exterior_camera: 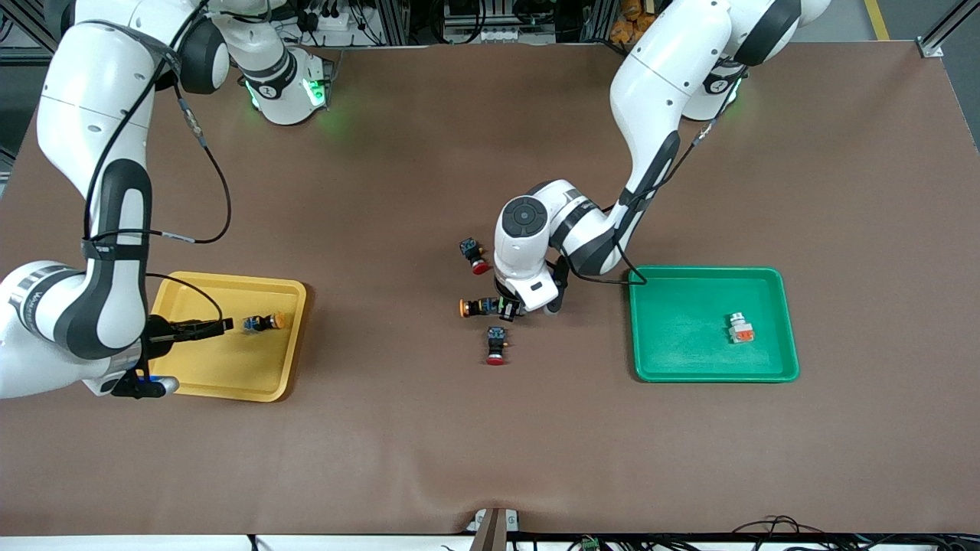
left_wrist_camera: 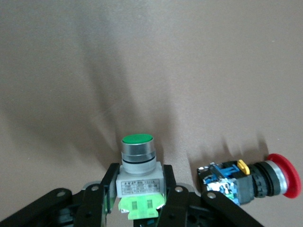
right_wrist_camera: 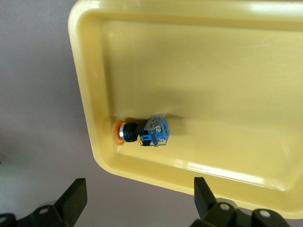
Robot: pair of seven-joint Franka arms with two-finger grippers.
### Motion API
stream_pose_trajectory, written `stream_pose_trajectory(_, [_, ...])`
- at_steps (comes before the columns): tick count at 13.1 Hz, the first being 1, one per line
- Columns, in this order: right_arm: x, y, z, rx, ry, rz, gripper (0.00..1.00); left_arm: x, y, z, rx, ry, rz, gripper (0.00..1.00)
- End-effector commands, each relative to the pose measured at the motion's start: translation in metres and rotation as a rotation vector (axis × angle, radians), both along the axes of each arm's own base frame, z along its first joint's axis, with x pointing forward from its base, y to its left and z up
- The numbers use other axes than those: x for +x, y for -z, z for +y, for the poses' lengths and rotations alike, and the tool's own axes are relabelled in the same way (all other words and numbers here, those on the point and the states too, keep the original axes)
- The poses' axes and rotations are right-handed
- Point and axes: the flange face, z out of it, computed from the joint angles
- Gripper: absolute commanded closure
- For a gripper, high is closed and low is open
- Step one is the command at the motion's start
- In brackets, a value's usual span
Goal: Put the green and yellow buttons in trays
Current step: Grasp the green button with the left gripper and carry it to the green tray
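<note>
The robot's left gripper needs to place the green-capped button between the orange-faced button and the green tray's rim (exterior_camera: 677, 327) that faces the yellow tray.
My left gripper (exterior_camera: 514, 308) is low over the middle of the table, shut on a whitish-grey button with a green cap and lime-green base (left_wrist_camera: 138, 176); my hand hides it in the front view. A yellow-capped button (exterior_camera: 478, 308) lies on the table beside that gripper. My right gripper (exterior_camera: 227, 326) is open and empty over the yellow tray (exterior_camera: 230, 386), its fingers (right_wrist_camera: 75, 201) wide apart. An orange-capped button (exterior_camera: 264, 321) lies in that tray and also shows in the right wrist view (right_wrist_camera: 142, 131). A whitish button with an orange face (exterior_camera: 740, 327) lies in the green tray (exterior_camera: 674, 367).
Two red-capped black buttons lie by my left gripper: one (exterior_camera: 475, 255) farther from the front camera, one (exterior_camera: 496, 344) nearer. One red-capped button (left_wrist_camera: 251, 182) shows in the left wrist view. A cable from the left arm hangs over the green tray's corner (exterior_camera: 635, 277).
</note>
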Motion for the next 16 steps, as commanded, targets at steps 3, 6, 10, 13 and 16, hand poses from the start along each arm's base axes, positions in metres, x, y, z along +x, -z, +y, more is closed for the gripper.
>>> stream_pose_trajectory(3, [-0.006, -0.107, 0.002, -0.033, -0.132, -0.144, 0.0, 0.037, -0.054, 0.051, -0.004, 0.068, -0.062, 1.0])
stream_pose_trajectory(6, [-0.016, -0.159, 0.013, -0.064, -0.172, -0.199, 0.0, 0.054, -0.07, 0.096, 0.097, 0.222, 0.004, 1.0])
stream_pose_trajectory(10, [-0.04, -0.192, 0.028, -0.062, -0.181, -0.217, 0.0, 0.067, -0.08, 0.185, 0.16, 0.406, 0.05, 1.0])
stream_pose_trajectory(13, [-0.062, -0.2, 0.045, -0.088, -0.164, -0.25, 0.0, 0.078, -0.079, 0.224, 0.149, 0.434, 0.069, 1.0])
stream_pose_trajectory(16, [-0.091, -0.216, 0.062, -0.115, -0.126, -0.286, 0.0, 0.088, -0.074, 0.269, 0.147, 0.537, 0.097, 1.0])
